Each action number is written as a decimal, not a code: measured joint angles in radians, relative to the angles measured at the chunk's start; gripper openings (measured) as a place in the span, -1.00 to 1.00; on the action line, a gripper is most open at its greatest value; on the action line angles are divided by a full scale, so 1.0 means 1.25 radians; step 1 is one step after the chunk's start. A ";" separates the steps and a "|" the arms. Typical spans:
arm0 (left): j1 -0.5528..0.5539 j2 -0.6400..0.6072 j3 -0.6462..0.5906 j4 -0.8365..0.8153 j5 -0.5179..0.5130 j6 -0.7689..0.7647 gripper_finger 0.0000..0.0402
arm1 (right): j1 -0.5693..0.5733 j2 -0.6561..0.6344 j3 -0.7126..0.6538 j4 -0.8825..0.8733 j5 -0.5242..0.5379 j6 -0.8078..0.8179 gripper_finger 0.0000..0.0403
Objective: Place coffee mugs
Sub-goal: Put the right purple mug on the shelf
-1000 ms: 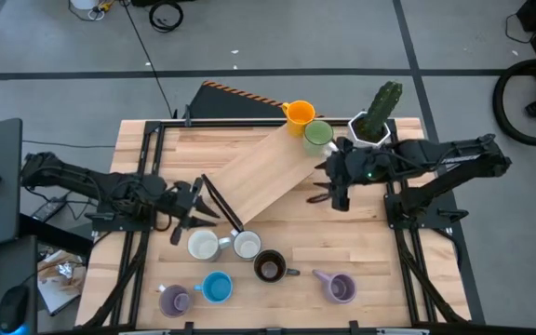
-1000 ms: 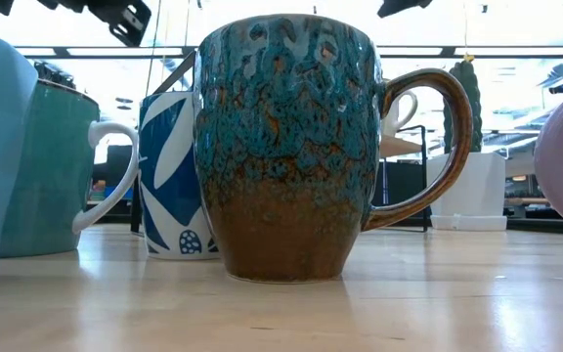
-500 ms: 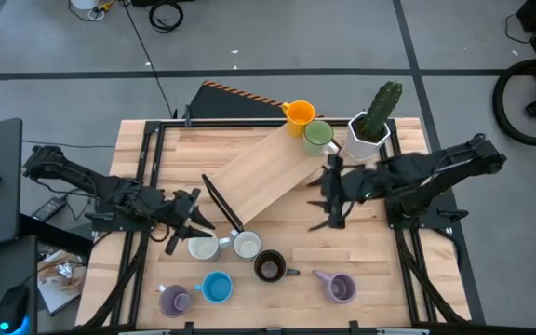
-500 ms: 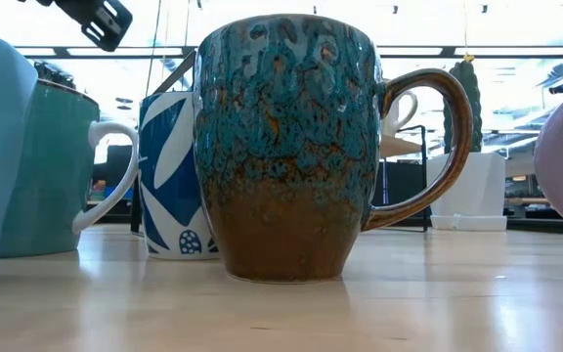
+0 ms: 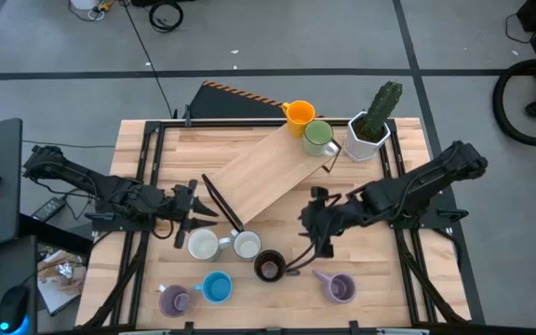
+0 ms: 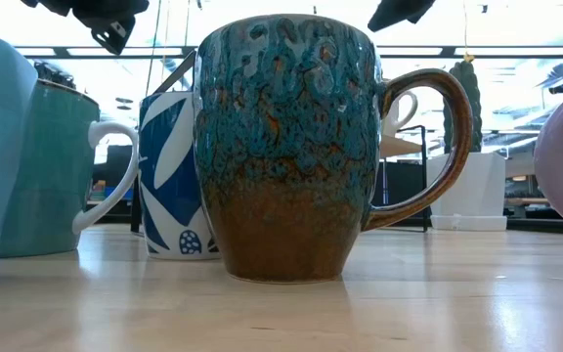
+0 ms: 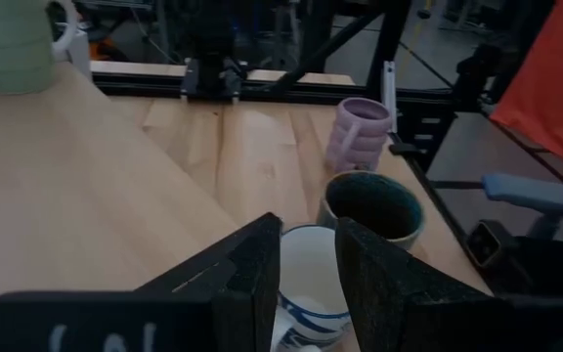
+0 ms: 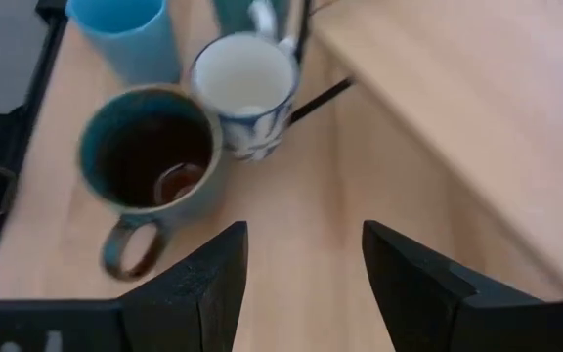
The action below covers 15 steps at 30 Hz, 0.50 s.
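The handle of the purple mug [image 5: 320, 275] stands apart from the other mugs. My right gripper goes to it next and closes there.
Six mugs stand upright on the near part of the table: two white ones [image 5: 203, 245] [image 5: 247, 245], a dark brown one [image 5: 269, 267], a blue one [image 5: 216, 287] and two purple ones [image 5: 175, 300] [image 5: 341, 288]. The orange mug [image 5: 299, 113] and the green mug [image 5: 318, 136] stand at the far end of a wooden board. My right gripper [image 5: 313, 242] [image 8: 306, 244] is open and hovers just right of the brown mug [image 8: 150, 161]. My left gripper [image 5: 190, 220] [image 7: 309, 240] is open, in the air left of the white mugs; the blue-patterned white mug [image 7: 311, 279] shows through its gap.
A long wooden board [image 5: 259, 172] lies slantwise across the table's middle, with a black stand [image 5: 220, 207] at its near end. A white pot with a cactus [image 5: 368, 126] stands at the far right. Black frame rails [image 5: 147, 167] run along both sides.
My right gripper has swung from beside the green mug and cactus pot toward the table's near edge and left, down to the dark brown mug, staying open.
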 joint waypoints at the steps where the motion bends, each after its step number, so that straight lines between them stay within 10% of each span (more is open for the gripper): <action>1: 0.000 0.000 0.000 0.000 -0.008 0.000 -0.47 | 0.003 0.007 0.000 0.000 -0.011 0.017 0.03; 15: 0.000 0.000 0.000 0.002 -0.094 0.092 -0.47 | 0.009 0.103 0.000 -0.033 -0.237 0.190 0.03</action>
